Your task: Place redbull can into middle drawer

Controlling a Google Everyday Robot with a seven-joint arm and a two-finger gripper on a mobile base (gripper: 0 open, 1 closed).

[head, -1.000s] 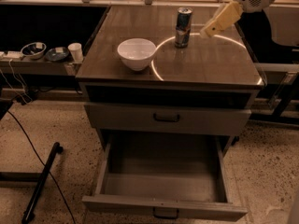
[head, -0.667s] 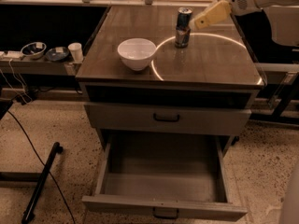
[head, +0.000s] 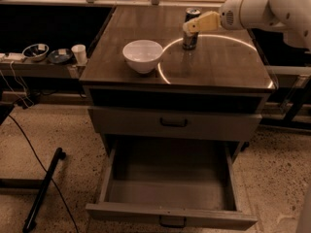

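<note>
Next, my gripper closes around the middle of the redbull can (head: pixel 189 29), between the can's silver top and its bottom, which is on the dark cabinet top.
The redbull can (head: pixel 188 41) stands upright on the dark cabinet top (head: pixel 218 67), at the back, right of centre. My gripper (head: pixel 195 25) reaches in from the upper right on a white arm (head: pixel 252 8) and lies across the can's upper half, at or touching it. The can's silver top shows just above the gripper. The middle drawer (head: pixel 170 216) is pulled fully open below, near the floor, and its inside is bare. Its small dark handle (head: pixel 172 222) is at the bottom edge of the view.
A white bowl (head: pixel 143 55) sits on the top, left of the can. A shallower closed drawer (head: pixel 174 123) with a black handle is above the open one. A small white cup (head: pixel 78 53) and dishes (head: pixel 35 51) are on a low shelf at left. A black pole (head: pixel 43 190) lies on the floor.
My gripper has moved left and slightly down, from beside the can's right to across the can itself. The can, the bowl and the drawer have not moved.
</note>
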